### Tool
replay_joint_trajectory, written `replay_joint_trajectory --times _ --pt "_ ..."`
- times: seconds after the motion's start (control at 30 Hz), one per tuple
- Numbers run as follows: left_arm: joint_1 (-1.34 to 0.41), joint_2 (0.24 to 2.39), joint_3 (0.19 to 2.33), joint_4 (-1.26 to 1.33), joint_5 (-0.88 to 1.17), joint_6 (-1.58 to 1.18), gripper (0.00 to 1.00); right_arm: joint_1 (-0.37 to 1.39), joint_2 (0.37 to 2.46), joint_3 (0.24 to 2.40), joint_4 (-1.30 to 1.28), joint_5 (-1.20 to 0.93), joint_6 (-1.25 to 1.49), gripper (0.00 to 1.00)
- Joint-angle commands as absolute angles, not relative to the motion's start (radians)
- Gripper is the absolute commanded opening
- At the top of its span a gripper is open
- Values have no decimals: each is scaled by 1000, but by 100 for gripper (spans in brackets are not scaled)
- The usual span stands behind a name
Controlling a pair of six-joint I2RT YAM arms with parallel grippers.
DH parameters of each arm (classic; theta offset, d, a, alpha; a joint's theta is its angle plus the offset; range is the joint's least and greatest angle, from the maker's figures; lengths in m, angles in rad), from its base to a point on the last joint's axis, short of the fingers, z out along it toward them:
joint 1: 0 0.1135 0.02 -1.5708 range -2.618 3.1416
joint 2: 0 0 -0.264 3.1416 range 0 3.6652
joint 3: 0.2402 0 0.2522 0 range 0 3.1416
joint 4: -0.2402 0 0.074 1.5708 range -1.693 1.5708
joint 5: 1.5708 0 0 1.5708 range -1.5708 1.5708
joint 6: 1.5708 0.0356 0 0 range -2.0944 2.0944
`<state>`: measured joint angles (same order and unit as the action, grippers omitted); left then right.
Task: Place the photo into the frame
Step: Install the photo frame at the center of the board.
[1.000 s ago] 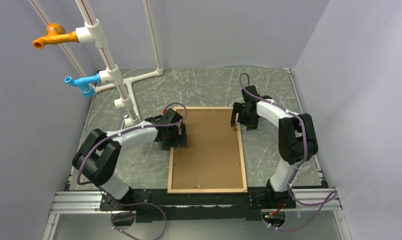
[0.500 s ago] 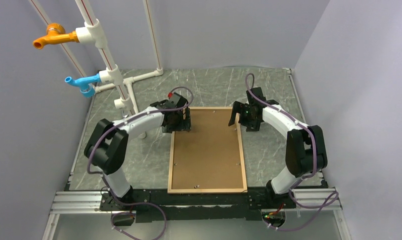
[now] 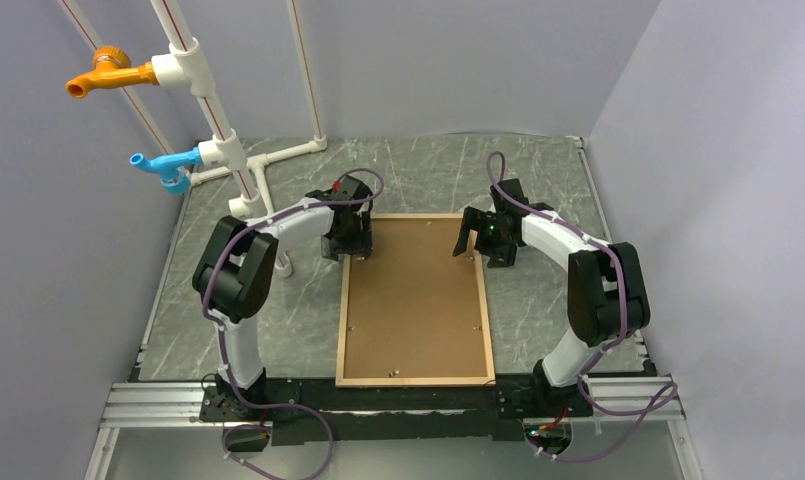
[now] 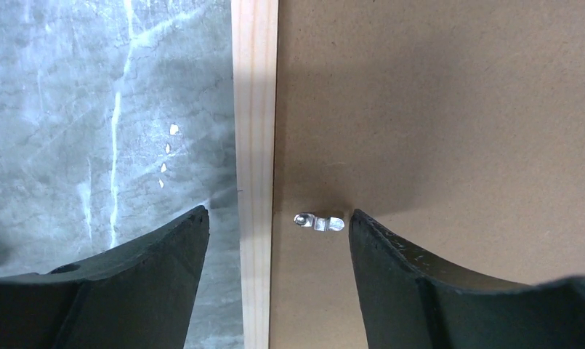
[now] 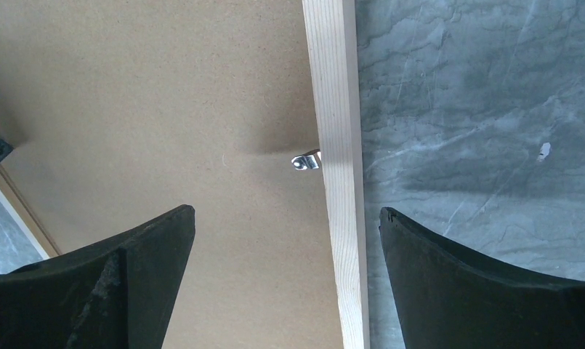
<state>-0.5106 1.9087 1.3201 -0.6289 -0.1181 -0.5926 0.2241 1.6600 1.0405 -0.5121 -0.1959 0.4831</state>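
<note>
The metal clip is between my left gripper's inner finger and the piece of wood, so my left gripper will close and push the clip round against the piece of wood (image 4: pixel 254 156).
The frame (image 3: pixel 416 381) of thin light wood lies face down on the table's middle, filled by the brown backing board (image 3: pixel 416 300). The photo is hidden. My left gripper (image 3: pixel 346 243) is open over the frame's far-left part. In the left wrist view its gripper (image 4: pixel 278 214) straddles the wood strip (image 4: pixel 254 145) and a small metal clip (image 4: pixel 319 222) on the board (image 4: pixel 434 109). My right gripper (image 3: pixel 470 238) is open over the far-right part. In the right wrist view its gripper (image 5: pixel 285 212) straddles the strip (image 5: pixel 336 145) just below a clip (image 5: pixel 306 161).
White pipes (image 3: pixel 248 200) with an orange tap (image 3: pixel 96 72) and a blue tap (image 3: pixel 163 168) stand at the back left, close to my left arm. Grey walls close in both sides. A metal rail (image 3: pixel 378 400) runs along the near edge.
My left gripper has moved from the middle of the frame's left side away to its far-left corner. My right gripper has shifted slightly inward over the far-right edge.
</note>
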Motion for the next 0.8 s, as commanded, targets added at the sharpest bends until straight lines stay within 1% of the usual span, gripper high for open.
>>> replay_joint_trajectory --times 0.0,0.03,0.07,0.1,0.23,0.33,0.43,0.5,0.53,0.57,0.6,0.67,0.7,0.77 --pt "-503 1931 1350 -640 -124 -555 69 221 1665 1041 -468 -215 495 100" --pt "-502 1934 1352 -636 -121 -550 67 221 1666 1041 -467 -217 495 99" --pt "-501 1938 1353 -635 -119 -544 63 221 1667 1041 -466 -219 495 99" --pt "-502 1942 1357 -638 -120 -540 56 222 1668 1040 -466 -219 495 100" --pt "-501 1954 1363 -642 -116 -523 39 221 1671 1043 -466 -219 494 100" --pt "-502 1958 1361 -640 -111 -513 22 221 1676 1042 -462 -225 495 99" --pt "-502 1965 1373 -649 -114 -507 20 221 1679 1042 -460 -230 497 99" --pt "-502 1962 1374 -647 -108 -502 23 221 1680 1043 -460 -232 495 99" --pt "-501 1952 1370 -644 -106 -501 27 220 1678 1042 -459 -232 495 99" --pt "-501 1941 1361 -638 -103 -498 33 221 1678 1042 -460 -232 495 99" --pt "-502 1930 1350 -631 -100 -499 42 219 1678 1042 -460 -232 495 99" --pt "-501 1903 1319 -621 -95 -504 65 220 1677 1041 -460 -235 494 99" --pt "-502 1888 1306 -617 -94 -507 70 222 1675 1042 -461 -235 493 99" --pt "-502 1863 1283 -611 -94 -507 75 220 1672 1041 -460 -236 494 99"
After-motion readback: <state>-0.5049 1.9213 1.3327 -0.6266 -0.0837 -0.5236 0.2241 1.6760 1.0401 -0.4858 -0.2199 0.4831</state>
